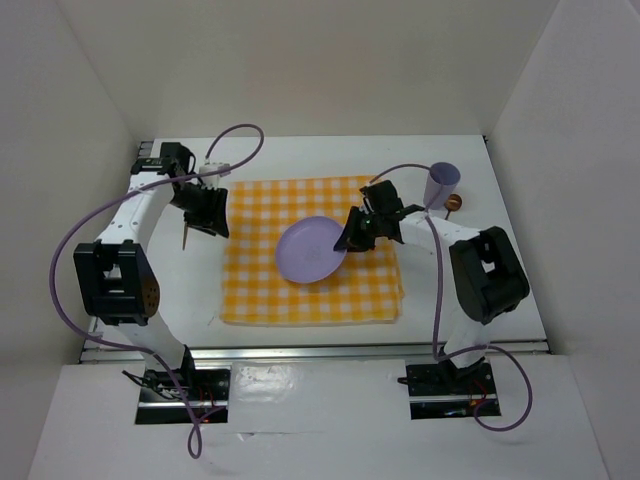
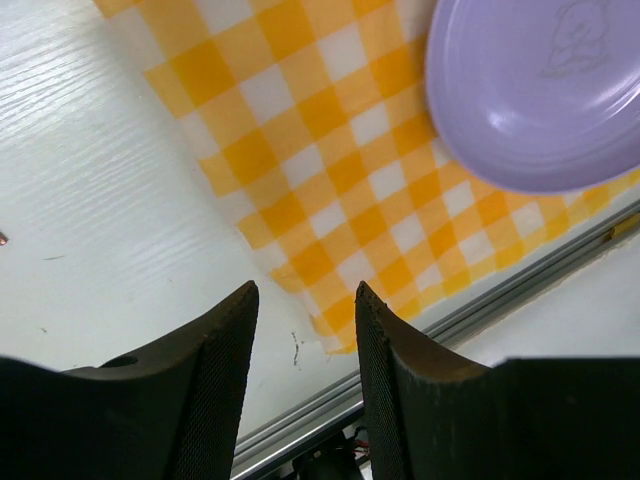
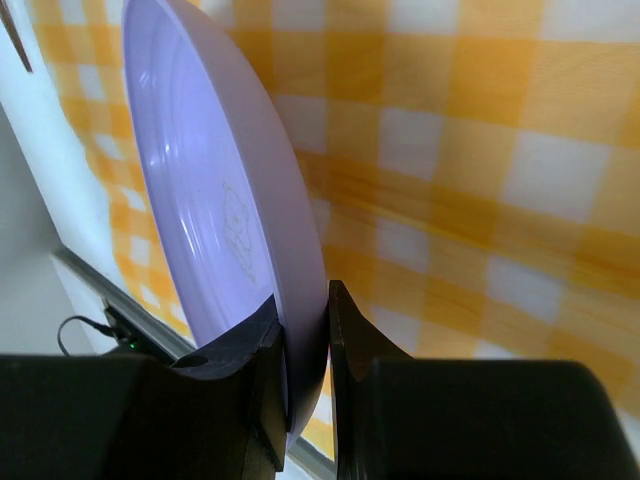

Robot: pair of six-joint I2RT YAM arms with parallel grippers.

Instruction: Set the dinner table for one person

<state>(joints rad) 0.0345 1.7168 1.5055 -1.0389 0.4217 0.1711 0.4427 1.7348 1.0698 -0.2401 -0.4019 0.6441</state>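
Note:
My right gripper is to lower the purple plate, now held above the checked cloth, and let it go, lying flat on the middle of the yellow-and-white checked cloth point(image 1: 312, 258).
On the white dinner table point(image 1: 300, 160) lies a yellow-and-white checked cloth point(image 1: 310, 295) with a purple plate point(image 1: 305, 250) held above it. My right gripper point(image 1: 350, 240) is shut on the plate's right rim; in the right wrist view the plate point(image 3: 210, 200) stands edge-on between the fingers of the gripper point(image 3: 305, 310). My left gripper point(image 1: 205, 215) hovers at the cloth's left edge. Seen from its wrist, the left gripper point(image 2: 305, 300) is open and holds nothing, with the cloth point(image 2: 330, 170) and the plate point(image 2: 540, 90) beyond.
A purple cup point(image 1: 442, 183) stands at the back right, a small brown item point(image 1: 455, 203) beside it. A thin utensil point(image 1: 186, 238) lies on the table left of the cloth, below my left gripper. A metal rail point(image 1: 320, 350) runs along the near edge.

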